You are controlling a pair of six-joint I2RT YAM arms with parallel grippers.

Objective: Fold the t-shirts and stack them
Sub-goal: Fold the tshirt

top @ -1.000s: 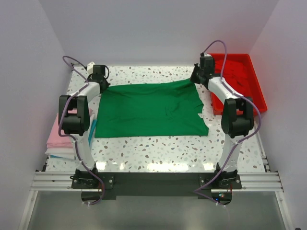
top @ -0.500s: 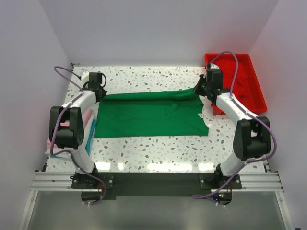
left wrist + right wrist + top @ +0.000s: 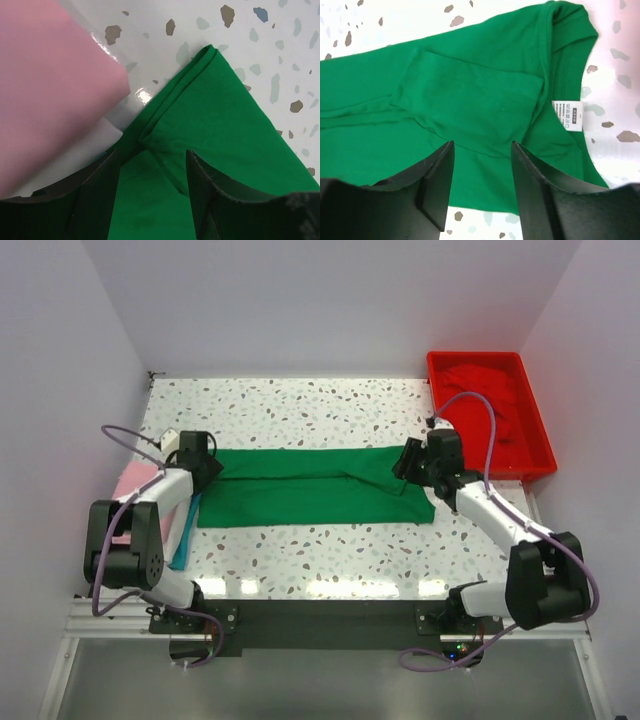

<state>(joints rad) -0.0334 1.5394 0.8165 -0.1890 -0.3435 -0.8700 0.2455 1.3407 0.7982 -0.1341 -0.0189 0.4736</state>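
I will next close my right gripper on the sleeve's far corner [image 3: 364,455] [image 3: 429,54], the one away from the white label, on the bright green t-shirt.
The bright green t-shirt [image 3: 315,488] lies across the middle of the table as a long band, its far part laid over the near part. My left gripper [image 3: 210,468] is open just above the shirt's left end [image 3: 215,100]. My right gripper [image 3: 410,462] is open above the right end, near the collar and white label [image 3: 568,114]. Green cloth shows in the gap of both, and neither pinches it. The pink t-shirt [image 3: 125,485] lies folded at the left edge [image 3: 50,85], partly under the left arm. A red t-shirt [image 3: 485,390] lies crumpled in the tray.
The red plastic tray [image 3: 540,455] stands at the back right, close behind the right arm. A teal cloth edge [image 3: 185,535] shows beside the pink t-shirt. White walls close in the table on the left, back and right.
Both grippers came towards the near side with the green shirt's far edge, folding it over the near half. Both then opened and let the cloth go.
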